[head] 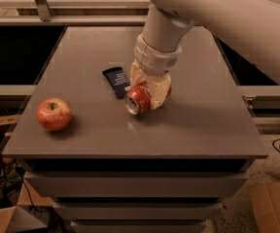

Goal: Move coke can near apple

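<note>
Next, my gripper lets go of the coke can on the table (96, 110) close beside the apple, on the side toward the snack wrapper.
The coke can (139, 99) is red-orange with a silver end facing the camera. It lies sideways in my gripper (149, 92), which is shut on it, just above the grey table (188, 125) near its middle. The cream fingers (158, 91) wrap the can from above and behind. The apple (54, 114), red with yellowish patches, sits near the table's front left corner, well to the left of the can.
A flat dark blue snack wrapper (116, 81) lies just left of the gripper, between can and apple but farther back. My white arm (218, 13) reaches in from the upper right. Cardboard boxes (273, 205) and cables lie on the floor.
</note>
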`<state>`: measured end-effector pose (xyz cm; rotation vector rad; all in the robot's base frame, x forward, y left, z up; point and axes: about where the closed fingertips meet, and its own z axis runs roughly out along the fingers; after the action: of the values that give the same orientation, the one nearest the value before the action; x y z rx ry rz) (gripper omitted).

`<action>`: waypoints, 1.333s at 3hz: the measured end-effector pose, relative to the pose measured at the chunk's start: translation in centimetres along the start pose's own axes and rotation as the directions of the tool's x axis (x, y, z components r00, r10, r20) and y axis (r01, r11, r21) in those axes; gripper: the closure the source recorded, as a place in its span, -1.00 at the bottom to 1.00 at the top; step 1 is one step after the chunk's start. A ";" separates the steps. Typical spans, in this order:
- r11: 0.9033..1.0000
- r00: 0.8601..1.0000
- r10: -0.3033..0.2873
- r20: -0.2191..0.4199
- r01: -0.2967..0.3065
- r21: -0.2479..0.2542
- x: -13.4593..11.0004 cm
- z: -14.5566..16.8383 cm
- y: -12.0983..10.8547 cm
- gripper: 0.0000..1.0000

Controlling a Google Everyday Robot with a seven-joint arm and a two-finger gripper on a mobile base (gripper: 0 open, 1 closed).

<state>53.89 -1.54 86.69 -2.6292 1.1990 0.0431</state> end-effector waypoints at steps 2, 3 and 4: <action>0.961 0.958 -0.260 0.117 0.269 -0.063 -8.3 1.9 0.9 1.00; 0.932 0.928 -0.345 0.141 0.357 -0.065 -11.1 2.4 -0.1 1.00; 0.920 0.917 -0.382 0.118 0.389 -0.042 -12.2 2.4 -1.9 1.00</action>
<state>47.46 9.25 86.39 -2.8289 0.6364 0.1511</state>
